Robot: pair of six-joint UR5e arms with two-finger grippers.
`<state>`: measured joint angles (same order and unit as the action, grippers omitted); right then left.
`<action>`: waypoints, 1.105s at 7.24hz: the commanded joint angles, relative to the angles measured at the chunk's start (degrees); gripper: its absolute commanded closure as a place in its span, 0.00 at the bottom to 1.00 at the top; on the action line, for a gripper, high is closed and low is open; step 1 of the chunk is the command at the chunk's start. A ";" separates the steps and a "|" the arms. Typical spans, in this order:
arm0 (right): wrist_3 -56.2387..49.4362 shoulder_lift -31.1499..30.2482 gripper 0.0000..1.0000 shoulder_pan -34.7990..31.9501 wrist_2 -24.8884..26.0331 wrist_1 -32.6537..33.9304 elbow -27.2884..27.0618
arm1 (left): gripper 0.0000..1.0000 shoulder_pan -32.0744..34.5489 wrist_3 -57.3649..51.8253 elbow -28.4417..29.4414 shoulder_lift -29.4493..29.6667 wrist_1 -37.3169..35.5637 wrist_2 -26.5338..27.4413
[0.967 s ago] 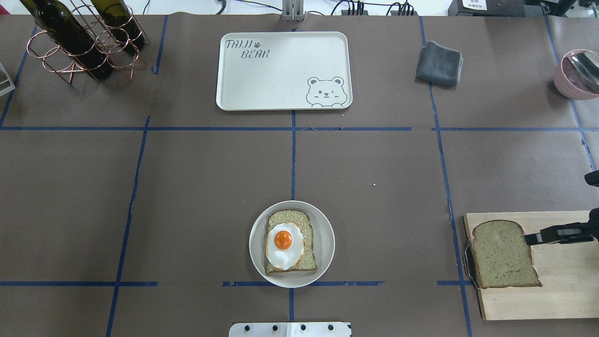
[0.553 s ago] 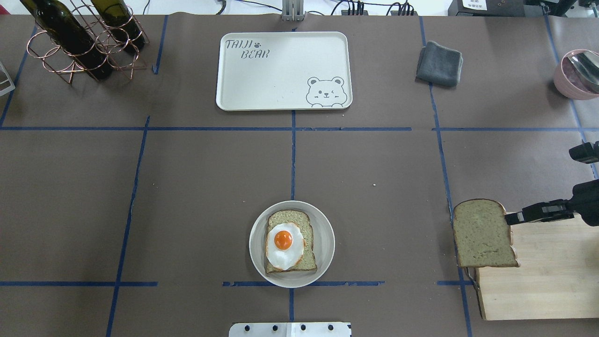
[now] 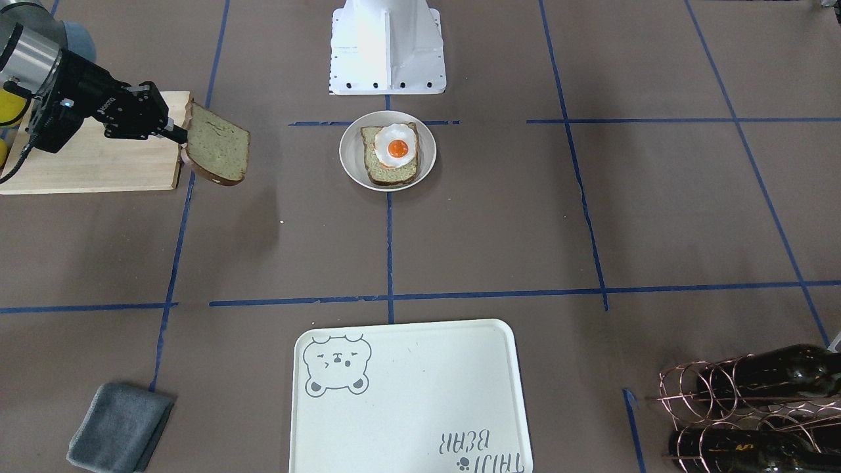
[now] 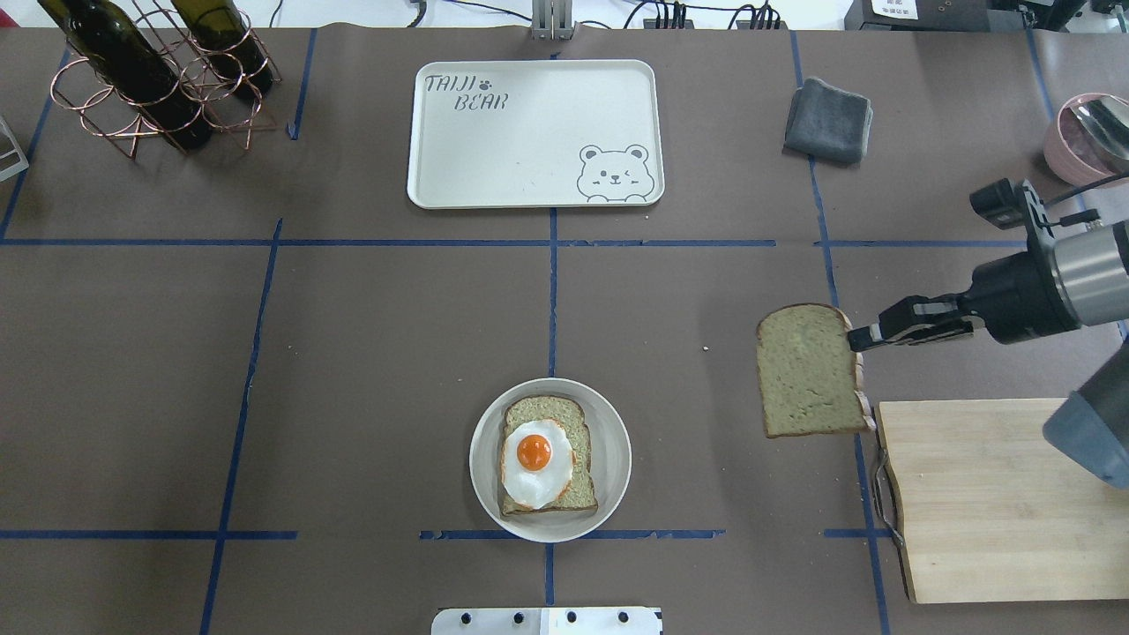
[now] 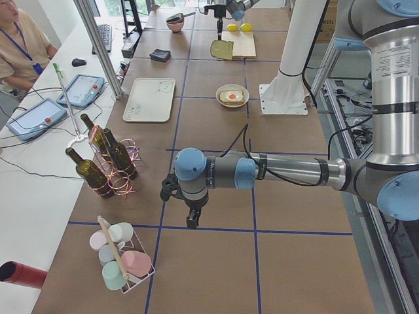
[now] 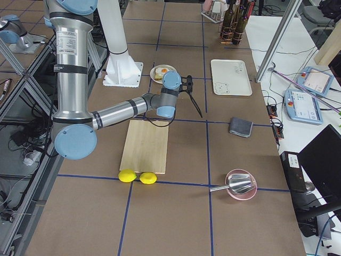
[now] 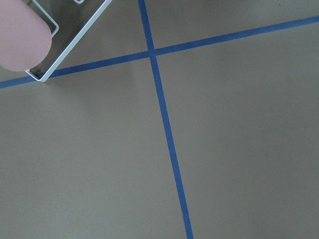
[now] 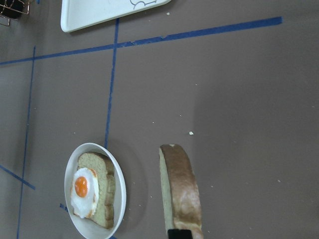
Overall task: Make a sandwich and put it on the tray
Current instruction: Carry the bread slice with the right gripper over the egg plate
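Note:
Next, I let go of the bread slice, now held in the air beside the cutting board, with my right gripper on top of the fried egg (image 3: 392,146) (image 8: 87,191) in the white plate.
My right gripper (image 4: 860,339) is shut on the crust edge of a bread slice (image 4: 807,370) and holds it in the air, left of the cutting board (image 4: 997,503). In the front view the bread slice (image 3: 219,152) hangs tilted from the gripper (image 3: 181,136). The right wrist view shows the slice (image 8: 182,189) edge-on. The other slice (image 4: 564,414), with the fried egg (image 4: 535,463) on it, lies in the white plate (image 4: 609,459) at the table's near middle. The cream bear tray (image 4: 534,132) is at the far middle. My left gripper (image 5: 190,222) shows only in the exterior left view; I cannot tell its state.
A grey cloth (image 4: 827,119) lies right of the tray. A copper rack with wine bottles (image 4: 150,70) stands far left. A pink bowl with a spoon (image 4: 1089,141) is far right. Two lemons (image 6: 136,176) lie beside the board. A cup rack (image 5: 121,258) stands near the left gripper.
My right gripper has lifted the bread slice off the cutting board and carried it left and away from the robot, clear of the board.

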<state>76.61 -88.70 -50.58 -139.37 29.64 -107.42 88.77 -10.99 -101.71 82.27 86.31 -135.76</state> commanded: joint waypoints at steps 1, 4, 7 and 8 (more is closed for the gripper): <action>4.94 9.65 1.00 3.97 2.76 4.80 0.02 | 0.00 0.00 0.00 0.02 0.00 -0.09 -0.03; 7.68 21.43 1.00 15.56 13.99 14.46 0.19 | 0.00 0.00 0.00 0.10 -0.09 -0.09 -0.03; 7.41 22.52 1.00 26.49 26.14 15.10 2.03 | 0.00 0.00 0.00 0.10 -0.09 -0.18 0.06; 6.89 22.26 1.00 26.59 26.17 15.01 3.08 | 0.00 0.00 0.00 0.10 -0.18 -0.27 0.06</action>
<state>83.96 -66.40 -25.28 -114.68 44.62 -105.55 88.77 -10.99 -101.60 82.15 86.11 -135.71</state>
